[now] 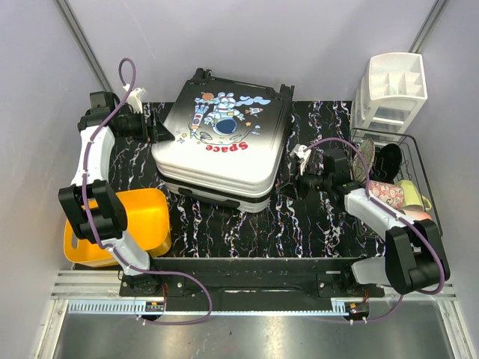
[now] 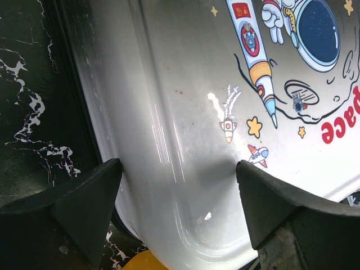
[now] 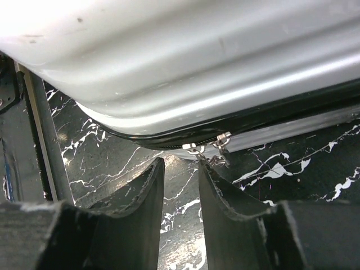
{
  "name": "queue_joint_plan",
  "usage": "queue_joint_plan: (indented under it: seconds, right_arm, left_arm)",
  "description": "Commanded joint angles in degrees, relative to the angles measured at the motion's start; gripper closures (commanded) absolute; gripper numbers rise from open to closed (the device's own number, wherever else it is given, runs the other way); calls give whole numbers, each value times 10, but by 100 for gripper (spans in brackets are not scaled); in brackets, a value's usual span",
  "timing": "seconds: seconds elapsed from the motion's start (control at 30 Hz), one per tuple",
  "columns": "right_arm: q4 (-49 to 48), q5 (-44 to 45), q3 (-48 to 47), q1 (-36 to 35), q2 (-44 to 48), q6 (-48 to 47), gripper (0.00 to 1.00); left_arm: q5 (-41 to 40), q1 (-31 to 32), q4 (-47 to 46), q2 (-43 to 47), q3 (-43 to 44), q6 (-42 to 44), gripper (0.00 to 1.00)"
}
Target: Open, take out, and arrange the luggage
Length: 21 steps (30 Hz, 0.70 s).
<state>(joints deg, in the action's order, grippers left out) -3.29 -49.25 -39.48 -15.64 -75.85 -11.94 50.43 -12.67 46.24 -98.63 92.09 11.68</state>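
Observation:
The luggage's zipper pulls hang next to the open fingers of my right gripper. So I will move that gripper along the seam of the luggage and close it on the pulls (image 3: 220,156).
The luggage (image 1: 224,146) lies flat and closed on the black marbled mat, its white astronaut panel facing up. My left gripper (image 1: 166,134) is at its left edge. In the left wrist view it (image 2: 177,171) stands open, wide across the white shell (image 2: 185,95), one finger over the mat and the other over the panel. My right gripper (image 1: 296,181) is low at the suitcase's right side. Its fingers (image 3: 180,164) are open a narrow gap with only mat between them. Two silver zipper pulls (image 3: 194,149) hang on the black seam just past the right fingertip (image 3: 203,169).
A yellow-orange bin (image 1: 112,224) sits at the front left by the left arm. A white compartmented organizer (image 1: 393,90) stands at the back right. In front of it is a wire basket (image 1: 419,161) holding mugs and other items. Grey walls enclose the table.

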Motion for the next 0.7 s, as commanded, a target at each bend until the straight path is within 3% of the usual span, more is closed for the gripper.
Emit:
queue_joint_plan:
  seconds: [0.0,0.33,0.67]
  right_arm:
    - [7,-25,-16,-15,1,-67,62]
    - [8,-1,-39,-31,-31,-122,61]
    - [-13,15,-57,-59,-62,-120,64]
  left_arm:
    - [28,8,40,12,-16,19,14]
    - [29,8,29,12,-14,17,14]
    - [26,8,27,7,-11,24,15]
